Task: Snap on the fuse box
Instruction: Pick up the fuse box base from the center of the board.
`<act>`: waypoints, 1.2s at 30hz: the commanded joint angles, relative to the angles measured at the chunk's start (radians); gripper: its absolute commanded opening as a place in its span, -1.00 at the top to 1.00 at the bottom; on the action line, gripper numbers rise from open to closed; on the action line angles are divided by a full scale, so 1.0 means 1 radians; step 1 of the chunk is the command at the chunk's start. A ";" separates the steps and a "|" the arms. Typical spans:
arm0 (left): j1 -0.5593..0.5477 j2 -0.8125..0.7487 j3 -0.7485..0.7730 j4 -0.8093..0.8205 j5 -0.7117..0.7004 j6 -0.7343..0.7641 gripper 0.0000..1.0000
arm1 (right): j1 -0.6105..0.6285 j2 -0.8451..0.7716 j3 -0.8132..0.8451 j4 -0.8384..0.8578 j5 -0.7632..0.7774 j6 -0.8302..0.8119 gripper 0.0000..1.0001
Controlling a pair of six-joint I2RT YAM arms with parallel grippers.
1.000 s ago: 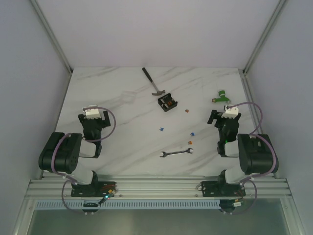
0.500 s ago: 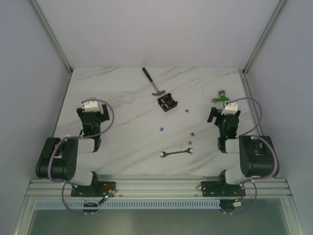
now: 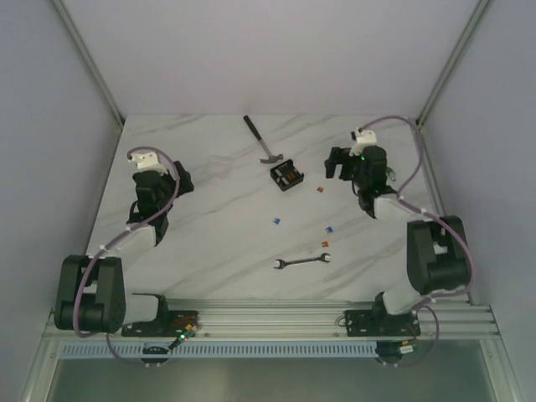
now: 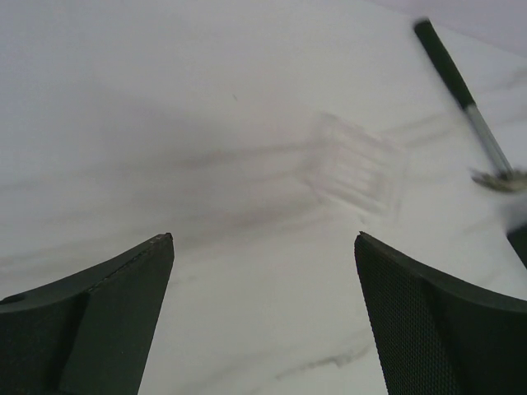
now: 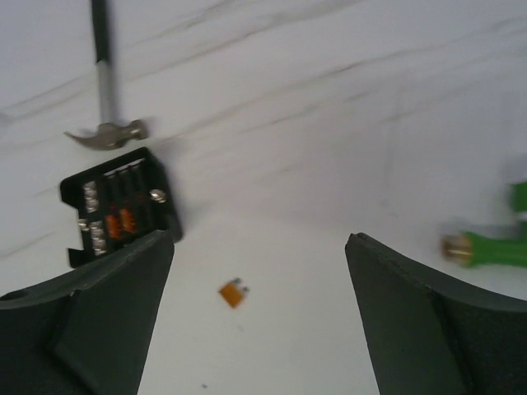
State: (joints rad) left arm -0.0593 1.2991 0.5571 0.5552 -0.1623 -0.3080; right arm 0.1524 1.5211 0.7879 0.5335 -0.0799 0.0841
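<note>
The fuse box's side edge (image 3: 301, 173) (image 5: 175, 224), near the corner nearest the loose orange fuse, is next for my right gripper to go to and close on.
The fuse box (image 3: 286, 177) is a small black square box lying open-faced on the marble table, with orange fuses showing inside (image 5: 119, 206). My right gripper (image 3: 336, 163) hovers just right of it, open, with nothing between its fingers (image 5: 259, 239); the box sits at its left fingertip. A clear square plastic cover (image 4: 358, 169) lies flat ahead of my left gripper (image 4: 263, 239), which is open and empty. In the top view the left gripper (image 3: 179, 178) is well left of the box.
A hammer (image 3: 262, 141) lies just behind the box. One orange fuse (image 5: 233, 292) sits under the right gripper. Blue and orange loose fuses (image 3: 332, 228) and a wrench (image 3: 301, 262) lie nearer the bases. A green tool (image 5: 494, 247) is at the right.
Both arms have reached away from their bases. The right gripper moved up and left toward the fuse box; the left gripper moved toward the clear cover. Both stay open.
</note>
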 commanded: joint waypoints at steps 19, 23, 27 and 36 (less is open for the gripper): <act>-0.046 0.044 0.002 -0.121 0.304 -0.207 -1.00 | 0.154 0.535 0.493 -0.211 -0.072 0.157 0.09; -0.072 0.056 0.000 -0.123 0.308 -0.209 -1.00 | 0.158 0.545 0.489 -0.225 -0.074 0.147 0.22; -0.099 0.075 0.003 -0.131 0.309 -0.213 -1.00 | 0.175 0.544 0.479 -0.246 -0.073 0.125 0.34; -0.153 0.059 -0.001 -0.166 0.311 -0.224 -1.00 | 0.219 0.451 0.399 -0.323 -0.012 0.087 0.53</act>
State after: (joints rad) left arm -0.1947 1.3773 0.5579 0.4164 0.1352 -0.5232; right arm 0.3504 2.0415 1.2324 0.2676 -0.1410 0.2012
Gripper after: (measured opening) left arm 0.998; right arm 0.247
